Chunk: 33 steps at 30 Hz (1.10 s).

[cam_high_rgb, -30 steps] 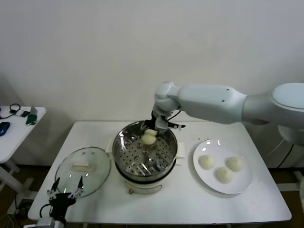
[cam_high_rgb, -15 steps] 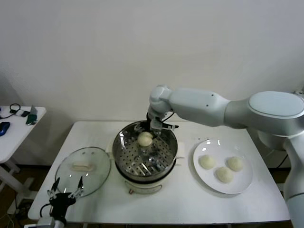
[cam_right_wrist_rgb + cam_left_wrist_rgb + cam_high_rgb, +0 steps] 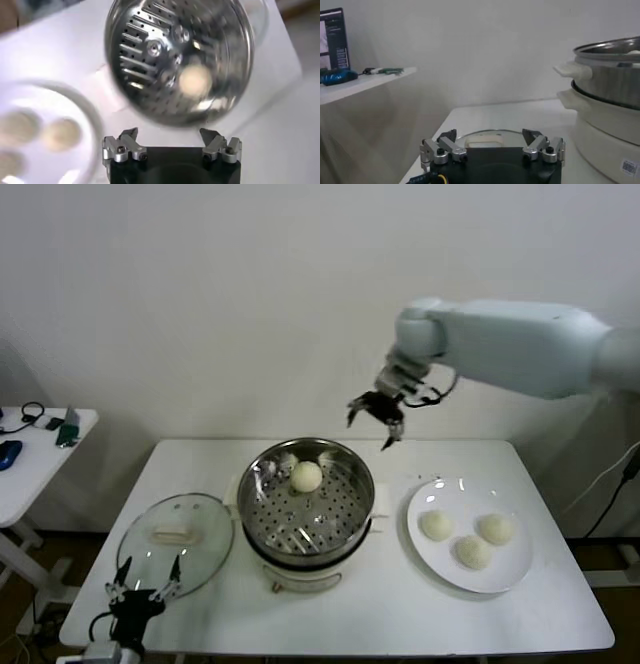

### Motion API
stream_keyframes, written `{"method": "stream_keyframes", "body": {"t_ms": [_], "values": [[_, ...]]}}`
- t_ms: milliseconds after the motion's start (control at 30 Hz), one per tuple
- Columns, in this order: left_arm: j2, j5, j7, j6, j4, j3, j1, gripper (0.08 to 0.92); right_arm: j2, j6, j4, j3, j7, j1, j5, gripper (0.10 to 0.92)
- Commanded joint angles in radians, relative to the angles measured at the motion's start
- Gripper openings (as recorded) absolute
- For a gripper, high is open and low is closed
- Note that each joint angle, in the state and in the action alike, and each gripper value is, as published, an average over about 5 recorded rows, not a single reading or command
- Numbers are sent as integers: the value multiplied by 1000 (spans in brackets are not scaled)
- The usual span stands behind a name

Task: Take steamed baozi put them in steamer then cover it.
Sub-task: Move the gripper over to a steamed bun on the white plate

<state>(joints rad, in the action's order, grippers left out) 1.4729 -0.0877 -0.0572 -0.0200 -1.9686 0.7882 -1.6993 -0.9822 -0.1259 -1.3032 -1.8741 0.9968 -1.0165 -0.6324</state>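
Note:
Next, I close my right gripper around the sides of the baozi [image 3: 436, 525] [image 3: 61, 134] that is nearest to the steamer on the white plate.
One baozi [image 3: 306, 476] lies on the perforated floor of the steel steamer basket [image 3: 262, 509], toward its far side; it also shows in the right wrist view [image 3: 195, 80]. Three more baozi [image 3: 436, 525] lie on the white plate [image 3: 513, 569] to the right. The glass cover [image 3: 177, 529] with its cream handle lies flat on the table left of the steamer. My right gripper [image 3: 371, 418] is open and empty, high above the table between steamer and plate. My left gripper [image 3: 143, 586] is open and empty at the table's front left edge, just before the cover [image 3: 490, 138].
The steamer sits on a cream pot base [image 3: 300, 580] at the table's middle. A small side table [image 3: 40, 446] with cables and small devices stands at far left. A white wall lies behind the table.
The right gripper has let go of the baozi in the steamer, risen out of the basket and moved up and to the right. The left arm has moved slightly to the right.

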Motion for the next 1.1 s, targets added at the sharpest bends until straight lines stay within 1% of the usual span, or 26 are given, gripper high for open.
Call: {"method": "stream_keyframes", "body": {"t_ms": [33, 233, 467, 800, 1100], "values": [[-3, -1, -4, 2, 0, -3, 7, 823, 306, 386, -251, -273, -85, -121, -131, 823], [-8, -1, -7, 2, 6, -4, 18, 823, 352, 449, -267, -173, -182, 71, -9, 823], [-2, 0, -7, 3, 13, -6, 28, 823, 331, 483, -180, 18, -247, 325, 64, 823], [-2, 1, -5, 11, 26, 3, 18, 823, 234, 476, -24, 209, -265, 546, 105, 823], [0, 0, -4, 16, 27, 5, 11, 823, 156, 461, 77, 297, -281, 610, 125, 823]]}}
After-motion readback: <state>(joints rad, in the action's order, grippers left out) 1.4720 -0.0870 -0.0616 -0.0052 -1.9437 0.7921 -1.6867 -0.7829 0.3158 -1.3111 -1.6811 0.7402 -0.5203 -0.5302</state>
